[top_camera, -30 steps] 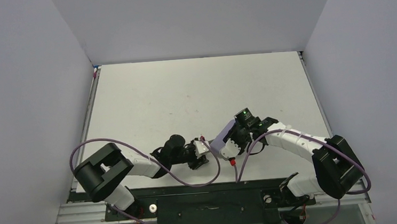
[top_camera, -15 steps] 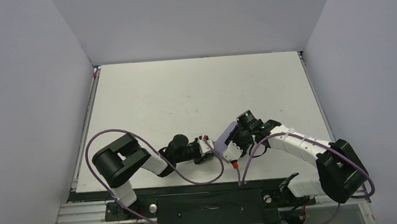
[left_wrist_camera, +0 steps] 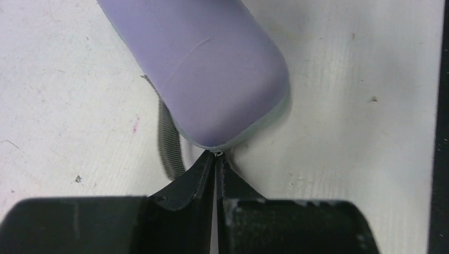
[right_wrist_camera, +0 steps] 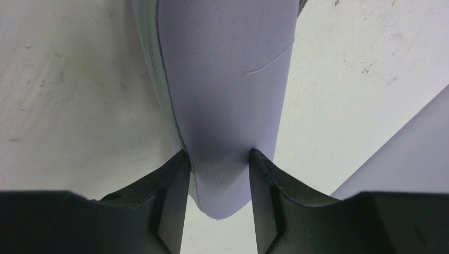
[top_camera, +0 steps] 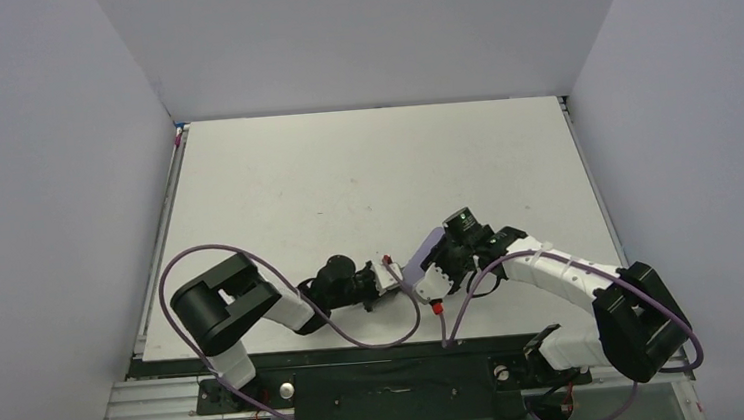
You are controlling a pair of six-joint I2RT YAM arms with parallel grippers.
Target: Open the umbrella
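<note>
My left gripper is holding the tab at the sleeve's rounded corner, so next my right gripper grabs the sleeve's other end (right_wrist_camera: 221, 182) across its width and turns it.
The umbrella (top_camera: 426, 254) lies in its grey-lavender sleeve near the table's front middle; canopy, shaft and handle are hidden inside. In the right wrist view the sleeve (right_wrist_camera: 227, 79) runs away from the camera, and my right gripper (right_wrist_camera: 218, 159) is shut on its near end, one finger on each side. From the left wrist view, the sleeve's rounded end (left_wrist_camera: 206, 74) sits just beyond my left gripper (left_wrist_camera: 217, 157). That gripper is shut, its tips pinching a tiny pale tab at the sleeve's grey seam. From above, the left gripper (top_camera: 390, 272) meets the sleeve from the left and the right gripper (top_camera: 434, 263) from the right.
A grey woven strap (left_wrist_camera: 168, 140) loops out from under the sleeve on the white table (top_camera: 345, 172). Purple cables (top_camera: 252, 265) arch over both arms. The table's black front edge (top_camera: 379, 350) is close behind the grippers. Grey walls enclose three sides.
My left gripper has slid right up to the sleeve's end and shut. The right gripper has kept its hold and shifted slightly nearer with the sleeve.
</note>
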